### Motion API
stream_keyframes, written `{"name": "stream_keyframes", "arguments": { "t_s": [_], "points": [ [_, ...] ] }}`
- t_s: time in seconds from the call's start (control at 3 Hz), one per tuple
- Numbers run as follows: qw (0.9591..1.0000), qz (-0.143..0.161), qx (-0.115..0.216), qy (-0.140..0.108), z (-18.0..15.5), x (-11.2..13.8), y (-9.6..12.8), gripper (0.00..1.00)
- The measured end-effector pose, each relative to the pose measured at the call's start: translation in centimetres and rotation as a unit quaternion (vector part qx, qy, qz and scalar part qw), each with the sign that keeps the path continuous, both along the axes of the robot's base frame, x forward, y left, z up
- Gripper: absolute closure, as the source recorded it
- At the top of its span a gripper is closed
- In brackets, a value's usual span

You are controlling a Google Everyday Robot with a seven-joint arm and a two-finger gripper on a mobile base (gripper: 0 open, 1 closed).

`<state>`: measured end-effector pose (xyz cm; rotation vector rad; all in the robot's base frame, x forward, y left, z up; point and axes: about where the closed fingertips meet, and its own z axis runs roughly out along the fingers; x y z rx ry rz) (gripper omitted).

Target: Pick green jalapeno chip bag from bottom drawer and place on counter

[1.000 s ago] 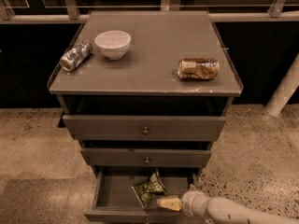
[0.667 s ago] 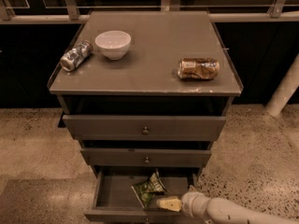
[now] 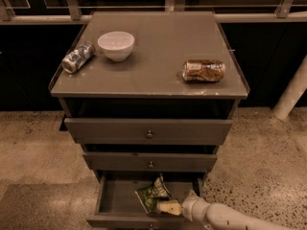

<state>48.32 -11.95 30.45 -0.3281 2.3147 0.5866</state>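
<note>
The green jalapeno chip bag's upper end (image 3: 161, 187), nearest the middle drawer, is the next place for my gripper to go and close.
The green jalapeno chip bag (image 3: 152, 194) lies crumpled in the open bottom drawer (image 3: 115, 196), right of the middle. My gripper (image 3: 169, 207) reaches into the drawer from the lower right, its yellowish fingers close by the bag's lower right edge. Its white arm (image 3: 225, 217) runs off towards the bottom right corner. The counter (image 3: 163, 42) is the grey top of the cabinet, well above the gripper.
On the counter stand a white bowl (image 3: 115, 44), a silver can (image 3: 77, 57) on its side at the left, and a crushed brown-gold can (image 3: 204, 70) at the right. The top drawer (image 3: 148, 131) and middle drawer (image 3: 150, 162) are pulled out a little. A white post (image 3: 290, 92) stands at the right.
</note>
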Motion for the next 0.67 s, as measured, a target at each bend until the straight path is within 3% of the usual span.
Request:
{"name": "stream_keyframes", "arguments": {
  "t_s": [0.33, 0.67],
  "points": [
    [0.999, 0.023, 0.037, -0.009, -6.85, 3.86, 5.9, 0.0],
    [0.999, 0.023, 0.037, -0.009, -6.87, 3.86, 5.92, 0.0]
  ]
}}
